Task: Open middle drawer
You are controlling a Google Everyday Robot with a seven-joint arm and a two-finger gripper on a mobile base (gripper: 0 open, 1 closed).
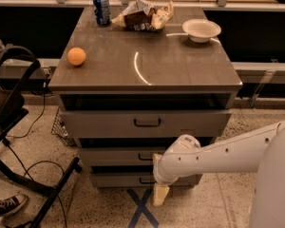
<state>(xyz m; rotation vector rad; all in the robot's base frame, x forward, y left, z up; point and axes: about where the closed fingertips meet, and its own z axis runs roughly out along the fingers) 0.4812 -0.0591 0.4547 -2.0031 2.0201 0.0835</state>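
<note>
Next, I need to close on the middle drawer's dark loop handle (146,156) to open it.
The middle drawer (115,156) is the shallow grey front second from the top of the cabinet, with a small dark loop handle (145,156) at its centre. Its right part is hidden behind my white arm (213,152). My gripper (161,194) hangs down from the wrist in front of the lowest drawer (115,179), just below and slightly right of the middle drawer's handle. It touches nothing that I can see.
The taller top drawer (146,123) sits above. On the cabinet top are an orange (76,56), a blue can (102,8), a snack bag (143,15) and a white bowl (201,30). A black chair frame (19,127) stands at the left. A blue tape cross (141,208) marks the floor.
</note>
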